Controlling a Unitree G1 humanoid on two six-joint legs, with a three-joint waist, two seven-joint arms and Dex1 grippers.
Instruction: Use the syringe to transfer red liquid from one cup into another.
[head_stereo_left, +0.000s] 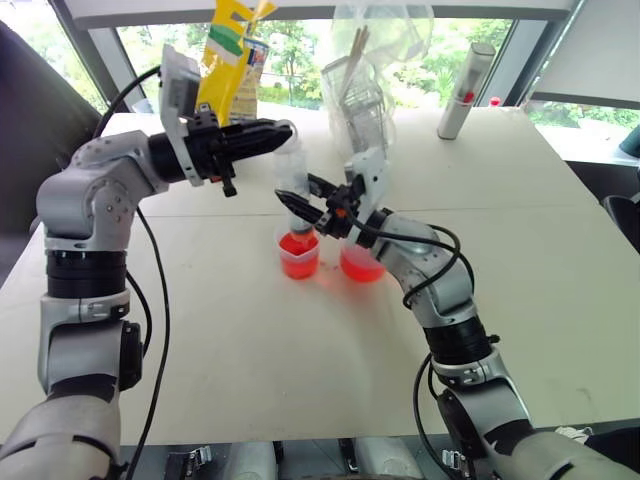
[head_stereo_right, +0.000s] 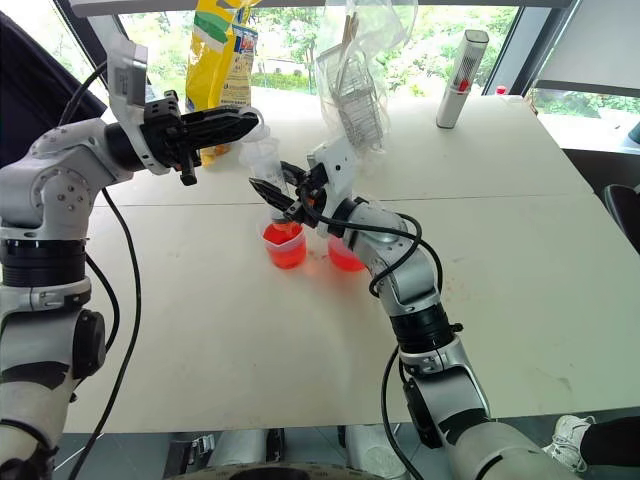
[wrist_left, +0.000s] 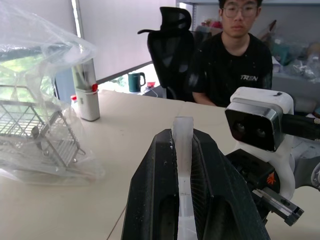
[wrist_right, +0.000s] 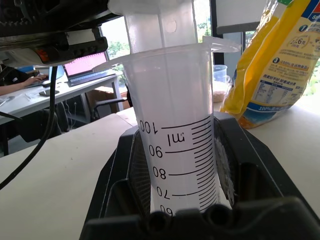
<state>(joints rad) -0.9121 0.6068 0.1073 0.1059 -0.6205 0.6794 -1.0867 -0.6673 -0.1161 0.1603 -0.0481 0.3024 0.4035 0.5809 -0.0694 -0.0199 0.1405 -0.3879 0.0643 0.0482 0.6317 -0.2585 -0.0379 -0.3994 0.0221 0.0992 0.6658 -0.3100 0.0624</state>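
Next, I release the syringe with my right gripper on the bare table (head_stereo_left: 447, 267) just beyond the outer side of the partly covered cup.
The syringe (head_stereo_left: 292, 180) stands upright with its lower end down in the left one of two clear cups. That cup (head_stereo_left: 298, 256) and the cup to its right (head_stereo_left: 362, 266) both hold red liquid (head_stereo_right: 284, 250). My right arm covers part of the right cup, so I cannot tell which cup is the wider. My right gripper (head_stereo_left: 300, 207) is shut around the syringe's barrel (wrist_right: 175, 130), whose printed scale faces the wrist camera. My left gripper (head_stereo_left: 281, 135) reaches in from the left, shut on the plunger's top (wrist_left: 183, 142).
At the table's far side stand a yellow bag (head_stereo_left: 232, 60), a wire basket in a clear plastic bag (head_stereo_left: 365, 95) and a white bottle with a red mark (head_stereo_left: 463, 92). Beyond the table a person (wrist_left: 235, 60) sits by a black office chair (wrist_left: 172, 50).
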